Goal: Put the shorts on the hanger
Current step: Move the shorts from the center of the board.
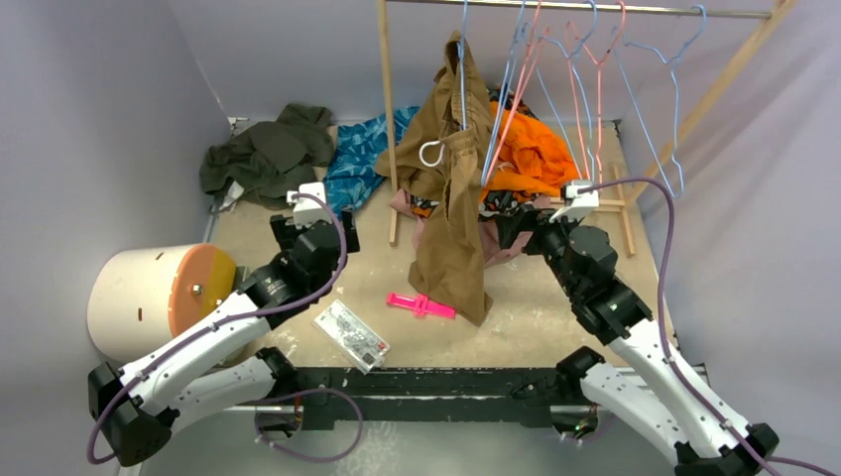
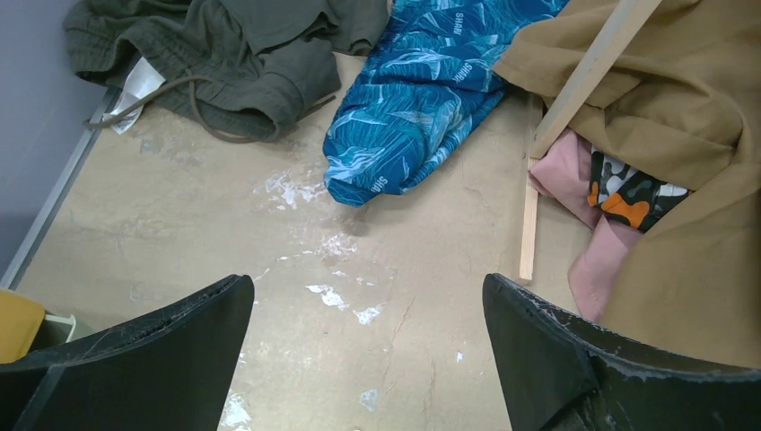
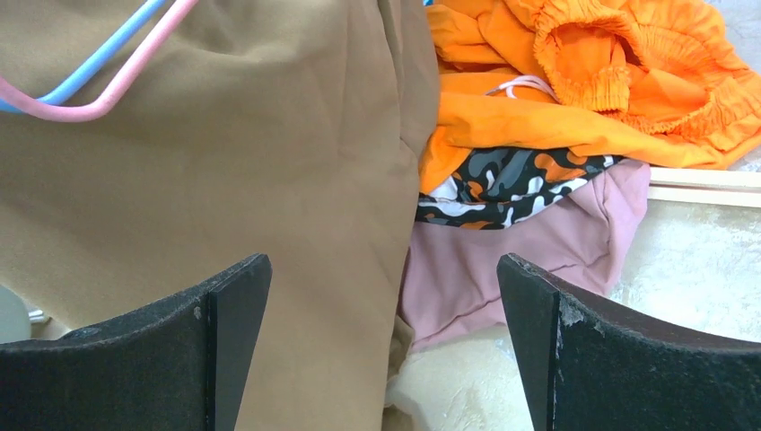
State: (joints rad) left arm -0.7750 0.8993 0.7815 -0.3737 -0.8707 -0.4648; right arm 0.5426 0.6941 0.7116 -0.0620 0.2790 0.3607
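I will close my right gripper on the near edge (image 1: 515, 253) (image 3: 492, 310) of the dusty-pink shorts, where they stick out from under the camouflage piece.
The dusty-pink shorts (image 3: 529, 260) lie crumpled on the table under an orange garment (image 3: 574, 81) and a camouflage piece (image 3: 511, 180); they also show in the left wrist view as pink shorts (image 2: 567, 169) beside the rack's post, and from above as pink shorts (image 1: 423, 236). An empty light-blue hanger (image 1: 675, 119) hangs at the right end of the rail. My right gripper (image 3: 384, 269) is open, just short of the shorts and of the hanging tan-brown shorts (image 3: 224, 180). My left gripper (image 2: 368, 287) is open over bare table, left of the pile.
Tan-brown shorts (image 1: 451, 198) hang from a blue hanger near the rail's left end, left of several pink and blue hangers (image 1: 585, 89). Green shorts (image 1: 268, 154) and a blue patterned garment (image 1: 357, 159) lie at the back left. A pink clip (image 1: 421, 304), a clear packet (image 1: 352, 335), a white drum (image 1: 149, 297) and a wooden post (image 1: 390, 149) stand nearby.
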